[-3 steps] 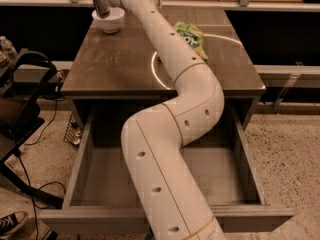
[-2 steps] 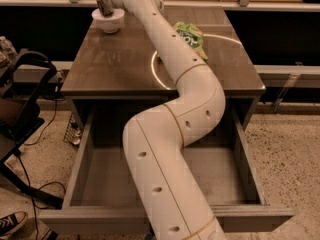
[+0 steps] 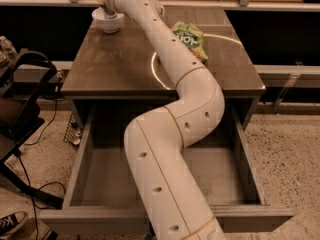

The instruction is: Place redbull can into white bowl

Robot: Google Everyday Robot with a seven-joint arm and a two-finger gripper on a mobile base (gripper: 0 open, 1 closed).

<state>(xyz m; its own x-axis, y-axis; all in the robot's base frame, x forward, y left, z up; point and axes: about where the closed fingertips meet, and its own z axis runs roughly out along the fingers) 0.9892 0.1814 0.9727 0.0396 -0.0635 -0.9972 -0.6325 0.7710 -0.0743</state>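
Next, my gripper lets go of the redbull can inside the white bowl (image 3: 107, 20) at the far corner of the dark table.
The white bowl (image 3: 107, 22) stands at the far left corner of the dark table (image 3: 120, 64). My white arm reaches across the table from the near side. Its wrist ends right above the bowl. My gripper (image 3: 103, 1) hangs over the bowl's far rim, mostly hidden by the wrist. The redbull can does not show; it is hidden behind the wrist or out of view.
A green snack bag (image 3: 190, 38) with white lettering lies right of the arm on the table. An open drawer (image 3: 100, 174) juts out below the table's front edge. A dark chair (image 3: 22, 109) and cables stand on the floor at the left.
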